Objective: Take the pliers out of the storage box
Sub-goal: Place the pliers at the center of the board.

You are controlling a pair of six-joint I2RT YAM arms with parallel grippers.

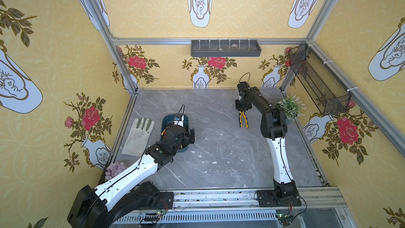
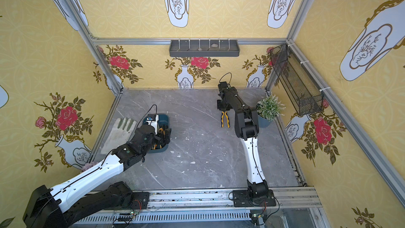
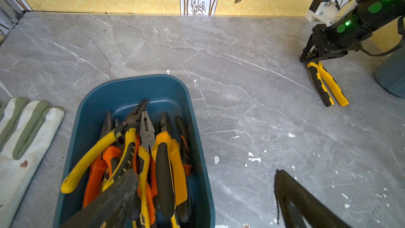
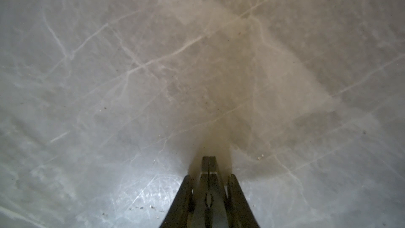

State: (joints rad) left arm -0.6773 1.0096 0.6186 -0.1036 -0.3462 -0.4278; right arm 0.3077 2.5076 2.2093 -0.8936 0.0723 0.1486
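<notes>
I need to close my left gripper on the yellow handle (image 1: 163, 132) (image 3: 90, 158) nearest the glove, on the open pliers that lie on top of the pile in the storage box.
The teal storage box (image 3: 122, 91) stands at the table's left and holds several pliers (image 3: 163, 161) with yellow, orange and black handles, heads pointing to the back wall. My left gripper (image 3: 203, 172) hangs open over the box's right rim (image 2: 164, 118). One finger (image 3: 118, 196) is above the pile and the other stands outside over the table. My right gripper (image 1: 242, 106) is shut on the metal head (image 4: 209, 165) of yellow-and-black pliers (image 1: 244, 118), low at the table's back right, their handles pointing to the front.
A white-and-green work glove (image 1: 138, 134) lies left of the box. A potted plant (image 1: 290, 106) stands by the right wall close to the right arm. A grey tray (image 1: 225, 48) and a black mesh basket (image 1: 317, 82) hang on the walls.
</notes>
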